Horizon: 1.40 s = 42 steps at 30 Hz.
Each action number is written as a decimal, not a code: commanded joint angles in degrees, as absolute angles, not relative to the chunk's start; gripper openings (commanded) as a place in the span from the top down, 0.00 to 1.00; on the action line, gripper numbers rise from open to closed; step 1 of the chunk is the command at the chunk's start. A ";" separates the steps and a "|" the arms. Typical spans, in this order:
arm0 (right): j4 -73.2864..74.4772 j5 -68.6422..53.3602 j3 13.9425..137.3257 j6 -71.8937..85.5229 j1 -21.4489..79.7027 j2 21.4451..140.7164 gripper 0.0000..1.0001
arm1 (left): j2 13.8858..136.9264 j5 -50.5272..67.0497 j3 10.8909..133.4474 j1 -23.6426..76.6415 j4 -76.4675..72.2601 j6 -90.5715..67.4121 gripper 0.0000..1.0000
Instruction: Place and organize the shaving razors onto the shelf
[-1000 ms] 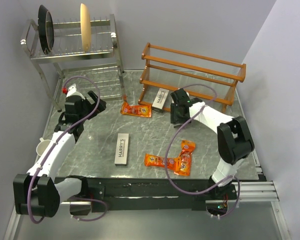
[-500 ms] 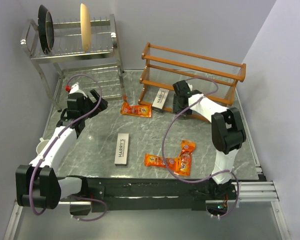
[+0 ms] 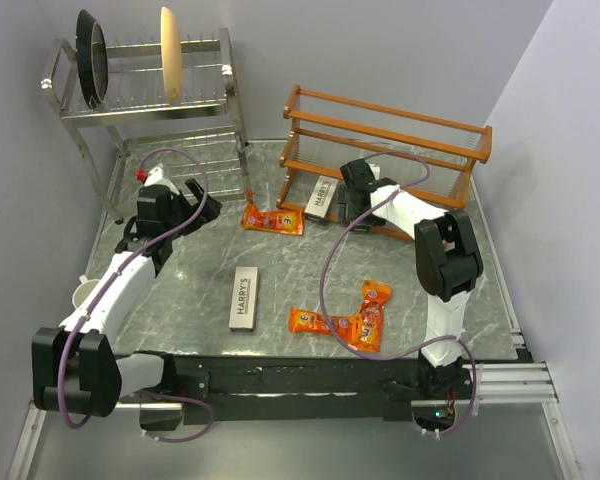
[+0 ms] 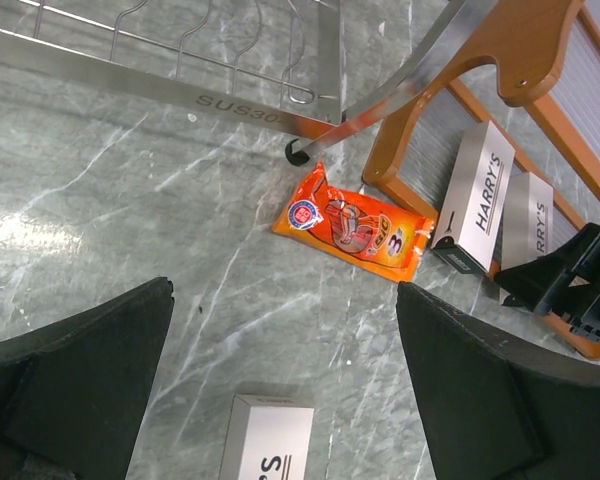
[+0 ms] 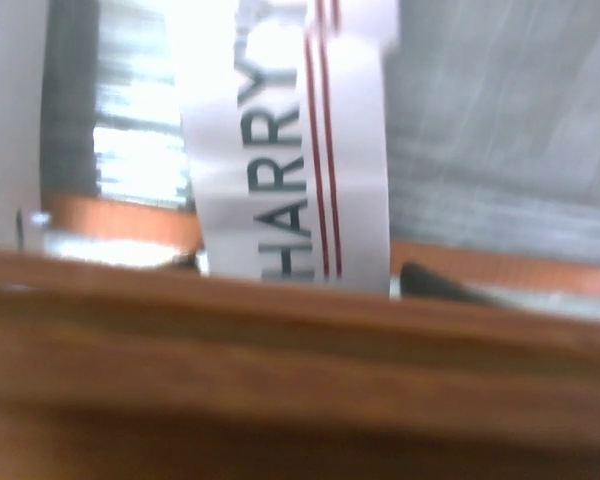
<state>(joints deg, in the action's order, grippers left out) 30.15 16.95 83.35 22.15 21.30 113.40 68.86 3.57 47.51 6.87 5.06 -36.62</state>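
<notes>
I will close my left gripper on the near end [image 3: 242, 319], by the letter H, of the HARRY'S box that lies in the middle of the table.
The orange-brown wooden shelf [image 3: 385, 150] stands at the back right. One pale-grey HARRY'S box [image 3: 323, 197] leans on its lowest tier at the left end. My right gripper [image 3: 354, 196] reaches into that tier, letting go of a second HARRY'S box [image 5: 285, 150] that lies on the slats beside the first. A shelf rail [image 5: 280, 350] hides most of its fingers. A third HARRY'S box [image 3: 245, 298] lies mid-table. Orange packs lie near the shelf's left foot [image 3: 273, 219] and two crossed at the front [image 3: 320, 322] [image 3: 370, 315]. My left gripper [image 3: 195, 205] is open and empty, hovering above the table.
A steel wire dish rack [image 3: 150, 95] with a pale plate and a dark pan stands at the back left; its lower frame [image 4: 230, 85] shows in the left wrist view. A white mug [image 3: 84, 293] sits at the table's left edge.
My right gripper has moved toward the back into the shelf's bottom tier with its box. My left gripper has shifted slightly toward the back.
</notes>
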 commanded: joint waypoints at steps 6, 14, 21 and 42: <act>29.18 18.02 81.48 17.67 23.55 102.50 0.07 | 67.68 4.83 48.25 8.17 2.28 -36.12 0.01; 31.38 14.94 71.64 18.99 25.05 94.14 0.14 | 66.80 -4.66 46.25 16.77 14.23 -31.03 0.00; 29.88 9.15 71.97 16.44 25.05 95.88 0.76 | 65.65 -3.25 40.87 24.69 18.54 -36.20 0.00; 28.92 16.79 84.10 13.98 24.87 110.38 1.00 | 65.57 -0.44 42.37 28.91 27.42 -32.78 0.01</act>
<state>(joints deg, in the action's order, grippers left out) 31.07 14.57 79.18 14.90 24.99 108.16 67.31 -1.45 41.36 27.35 25.15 -34.46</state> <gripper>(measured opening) 0.007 0.995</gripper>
